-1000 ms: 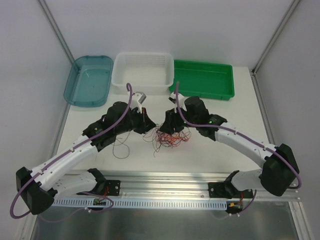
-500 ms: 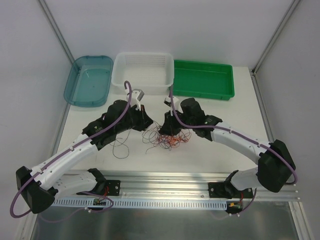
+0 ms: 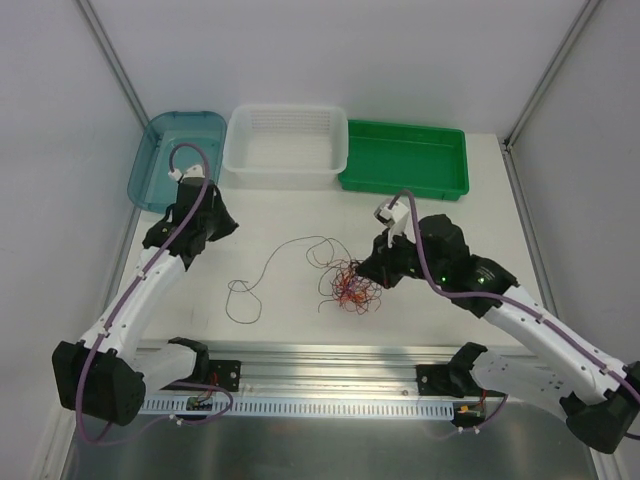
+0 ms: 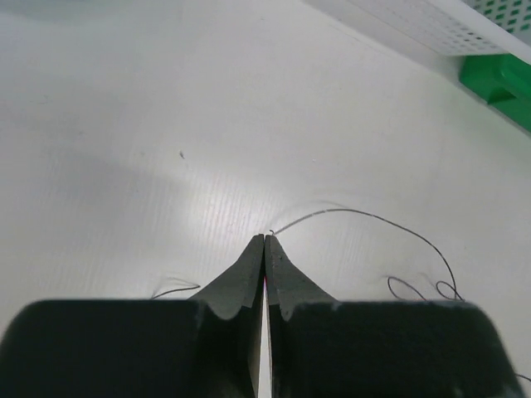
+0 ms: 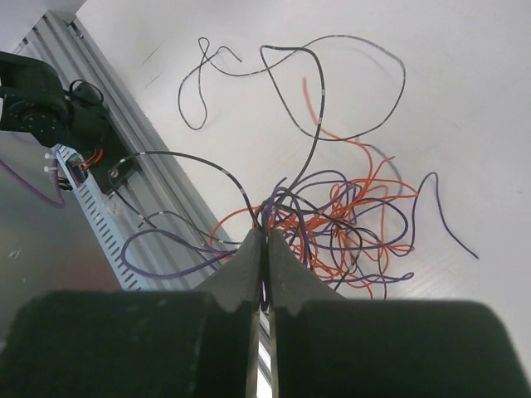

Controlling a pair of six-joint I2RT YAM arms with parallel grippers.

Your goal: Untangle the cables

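The dark cable with purple wires is pinched in my right gripper, so that gripper should open and regrip the tangle [image 3: 355, 291] while my left gripper pulls the dark cable away.
The cables form a tangle [image 3: 350, 288] of orange-red, purple and black wires at mid-table. My right gripper [image 3: 372, 270] sits at the tangle's right edge and is shut on a few of its strands; in the right wrist view the jaws [image 5: 265, 239] pinch black and purple wires [image 5: 348, 215]. One thin dark cable [image 3: 275, 252] trails left from the tangle into a loop. My left gripper [image 3: 222, 226] is far to the left, apart from the tangle. Its jaws [image 4: 265, 236] are shut with the end of a thin dark cable [image 4: 365, 215] at their tips.
A blue tray [image 3: 178, 160], a white basket [image 3: 288, 150] and a green tray [image 3: 405, 160] line the far edge. An aluminium rail [image 3: 330, 355] runs along the near edge and shows in the right wrist view [image 5: 108, 191].
My left gripper has swung far left and back from the tangle, and a dark cable now lies drawn out to the left. My right gripper has shifted right and nearer with the tangle.
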